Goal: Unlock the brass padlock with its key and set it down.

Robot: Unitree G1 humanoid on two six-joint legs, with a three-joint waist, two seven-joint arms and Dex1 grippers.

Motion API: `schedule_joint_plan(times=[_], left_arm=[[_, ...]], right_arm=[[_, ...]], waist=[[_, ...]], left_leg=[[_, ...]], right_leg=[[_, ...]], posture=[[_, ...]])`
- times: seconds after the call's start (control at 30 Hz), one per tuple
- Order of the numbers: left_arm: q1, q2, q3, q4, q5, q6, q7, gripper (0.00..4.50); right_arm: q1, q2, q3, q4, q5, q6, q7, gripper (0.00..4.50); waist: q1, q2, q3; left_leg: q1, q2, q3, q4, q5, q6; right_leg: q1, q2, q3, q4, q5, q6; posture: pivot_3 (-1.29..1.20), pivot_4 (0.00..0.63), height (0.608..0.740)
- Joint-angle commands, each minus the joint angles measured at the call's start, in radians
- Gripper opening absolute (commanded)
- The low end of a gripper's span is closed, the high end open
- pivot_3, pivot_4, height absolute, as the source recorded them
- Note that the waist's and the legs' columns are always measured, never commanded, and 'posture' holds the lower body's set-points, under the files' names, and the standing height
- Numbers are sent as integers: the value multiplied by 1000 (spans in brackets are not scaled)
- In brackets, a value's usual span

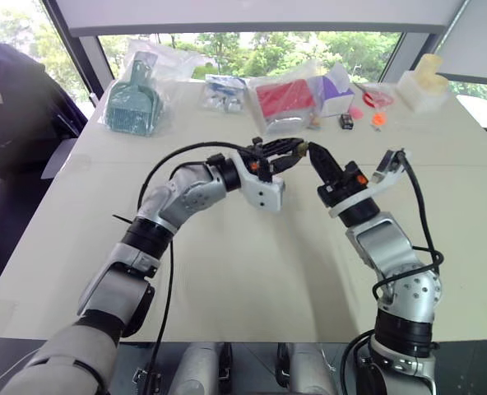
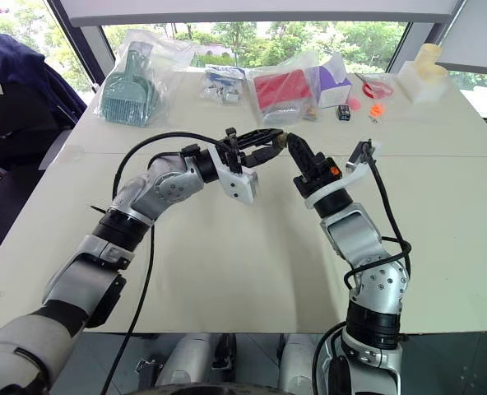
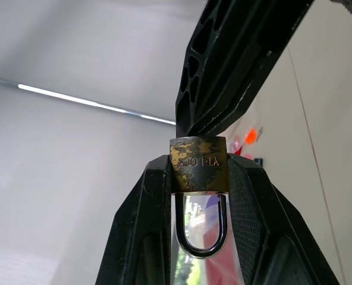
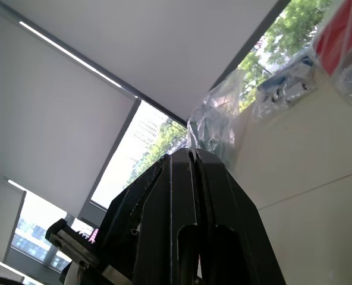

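The padlock's shackle points back into my left gripper, whose fingers are pinching the body of the padlock. Next, my right gripper opens and takes over that body (image 3: 200,165).
The brass padlock (image 3: 198,164) is pinched by its body between the fingers of my left gripper (image 3: 198,175), and its silver shackle (image 3: 201,237) hangs closed between the fingers toward the wrist. My left gripper (image 1: 289,152) is raised above the middle of the table and points to the right. Facing it, my right gripper (image 1: 313,151) is shut, and its black fingers (image 3: 241,65) come tip-first against the end of the padlock body opposite the shackle. In the right wrist view its fingers (image 4: 182,196) are pressed together. The key is hidden.
Along the white table's (image 1: 227,271) far side lie a bagged teal brush (image 1: 134,103), a bag of small parts (image 1: 224,92), a bagged red item (image 1: 286,99), a purple box (image 1: 336,89), a small black box (image 1: 346,122), orange bits (image 1: 378,119) and a white block (image 1: 422,86).
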Motion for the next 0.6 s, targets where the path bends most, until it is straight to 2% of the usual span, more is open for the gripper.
schedule_joint_plan(times=[0.03,0.1,0.2,0.3,0.37,0.6], left_arm=[[-67,-27,5,8,-82,-38,18,760],[-72,-39,2,52,-202,-30,-94,760],[-76,-44,-1,82,-376,12,-283,760],[-77,-32,-14,90,-452,44,-411,760],[-75,-24,-22,90,-464,43,-454,760],[-69,-33,-8,56,-519,80,-512,760]], right_arm=[[-1,-31,11,12,-43,-2,-2,39],[1,-72,16,-23,-66,2,57,39],[-2,-137,-7,-45,-12,22,153,883],[2,-210,-1,-36,-44,45,222,2307],[6,-235,0,-29,-50,52,253,3413],[1,-304,25,-3,-120,72,349,3413]], waist=[[2,0,0],[1,0,0],[-1,0,0],[-9,0,0],[-20,0,0],[-23,0,0]], left_leg=[[0,0,0,0,0,0],[0,0,0,0,0,0],[0,0,1,0,0,0],[0,0,1,0,0,0],[0,0,1,0,0,0],[0,1,1,0,0,0]], right_leg=[[0,0,0,0,0,0],[0,0,0,0,0,0],[0,0,0,-1,0,0],[-1,0,0,-1,0,0],[0,0,0,0,0,0],[0,0,0,0,0,0]], posture=[[0,150,735],[0,150,735],[0,150,735],[0,150,735],[0,150,735],[0,150,735]])
